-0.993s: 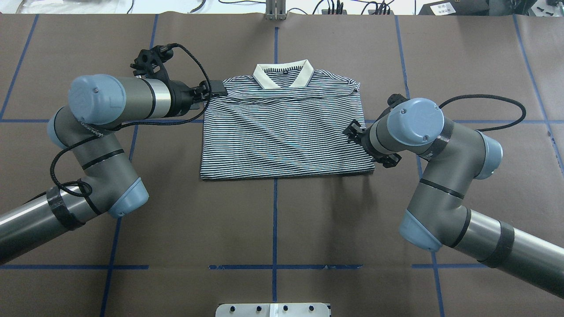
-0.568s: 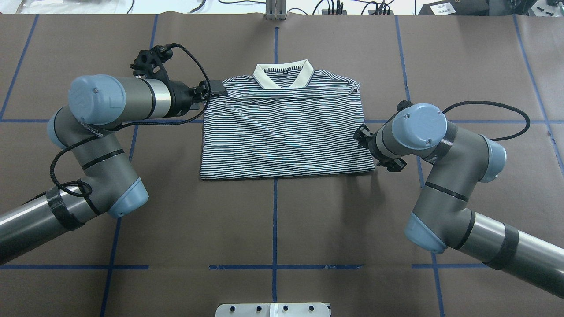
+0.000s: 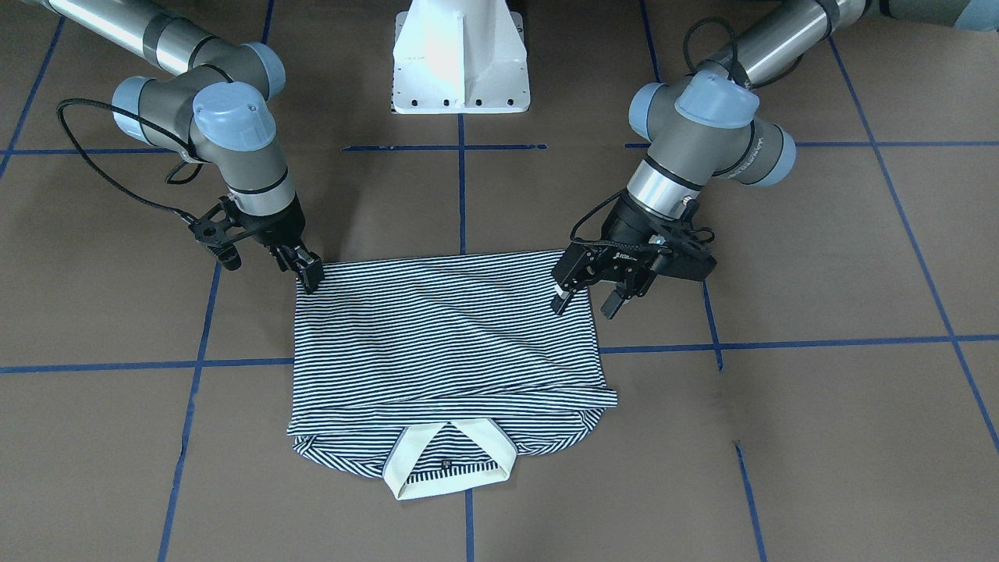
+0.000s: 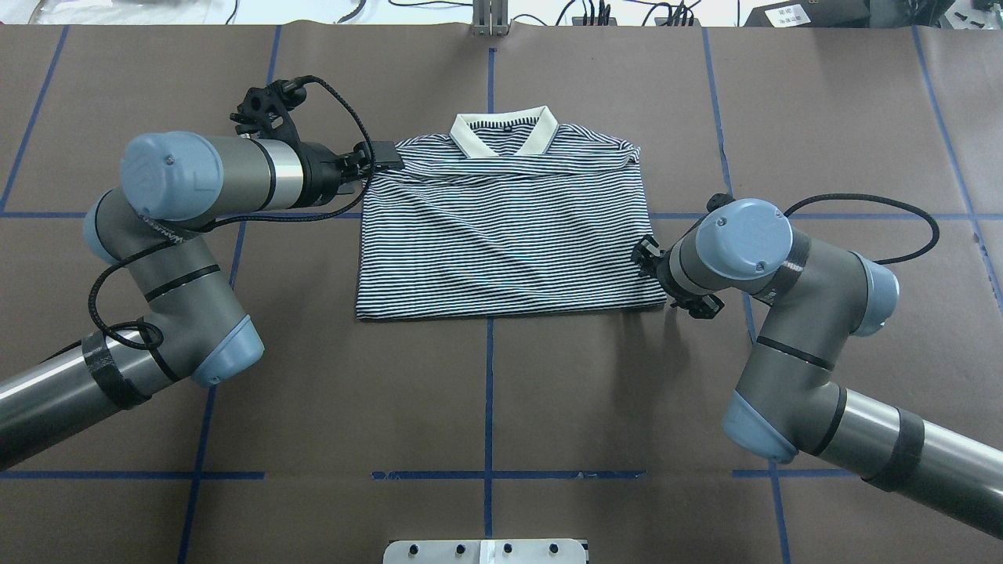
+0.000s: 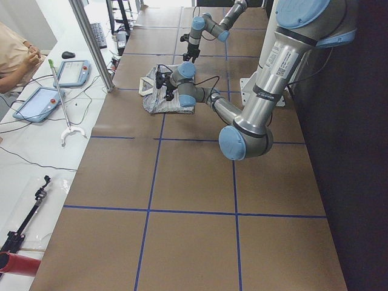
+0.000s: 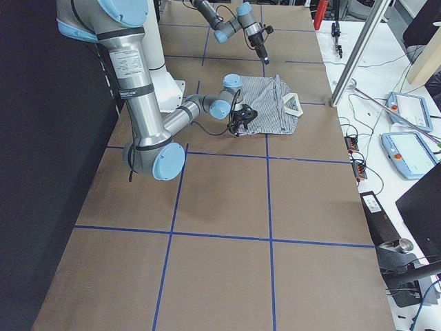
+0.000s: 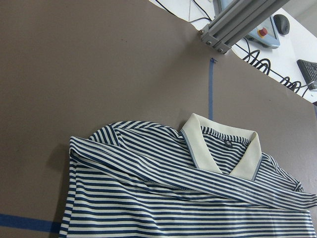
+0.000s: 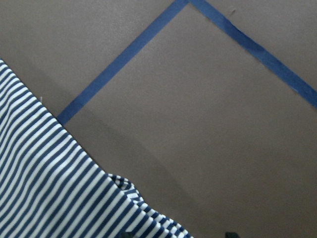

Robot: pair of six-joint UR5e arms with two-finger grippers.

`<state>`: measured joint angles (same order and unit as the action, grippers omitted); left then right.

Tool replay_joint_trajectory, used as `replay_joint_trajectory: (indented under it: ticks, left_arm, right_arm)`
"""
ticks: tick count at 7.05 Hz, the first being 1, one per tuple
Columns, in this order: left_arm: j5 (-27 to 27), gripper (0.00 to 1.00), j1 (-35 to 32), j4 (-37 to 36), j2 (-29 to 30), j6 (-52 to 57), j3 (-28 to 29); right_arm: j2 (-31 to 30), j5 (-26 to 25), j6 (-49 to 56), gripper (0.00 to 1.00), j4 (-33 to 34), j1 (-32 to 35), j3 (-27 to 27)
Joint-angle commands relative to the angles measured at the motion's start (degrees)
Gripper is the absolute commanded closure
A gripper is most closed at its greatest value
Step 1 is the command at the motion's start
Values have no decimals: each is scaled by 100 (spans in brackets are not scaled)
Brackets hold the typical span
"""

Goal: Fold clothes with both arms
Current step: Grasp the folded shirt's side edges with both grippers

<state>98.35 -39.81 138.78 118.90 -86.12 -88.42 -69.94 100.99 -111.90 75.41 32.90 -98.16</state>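
My left gripper closes next on the striped polo shirt's hem corner (image 3: 567,252), at the other end of the hem from my right gripper.
The striped polo shirt (image 4: 501,235) lies folded on the brown table, cream collar (image 4: 504,135) on the far side, hem toward the robot. My left gripper (image 3: 585,300) hangs open above the shirt's far-left shoulder corner, also seen from overhead (image 4: 384,157); its wrist view looks down on the collar (image 7: 223,148) from a height. My right gripper (image 3: 310,279) points down at the shirt's near-right hem corner, its tips apart on either side of a small bunched wrinkle of fabric (image 8: 129,191). In the overhead view those fingers show past the right wrist.
The white pedestal base (image 3: 460,62) stands at the table's near edge. Blue tape lines (image 4: 490,392) grid the brown table. A metal post (image 4: 490,19) rises at the far edge. Benches with tablets (image 5: 36,103) and a seated person (image 5: 15,51) lie beyond.
The right arm has drawn back along the shirt's right edge toward the robot, down to the hem corner. The left arm and the shirt have not moved.
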Motion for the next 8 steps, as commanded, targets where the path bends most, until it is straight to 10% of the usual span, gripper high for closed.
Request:
replay_joint_trajectory:
  ticks: [1, 2, 5, 8]
  left_arm:
    - [0, 0, 0, -9, -7, -1, 9]
    - [0, 0, 0, -18, -7, -1, 9]
    - [0, 0, 8, -26, 2, -10, 0]
    - [0, 0, 8, -26, 19, -36, -9]
  right_arm:
    - [-2, -1, -60, 66, 9, -64, -19]
    - [-11, 8, -60, 99, 9, -64, -45]
    - [-238, 104, -68, 100, 17, -64, -368]
    - [-1299, 219, -700, 100, 61, -1121, -2034]
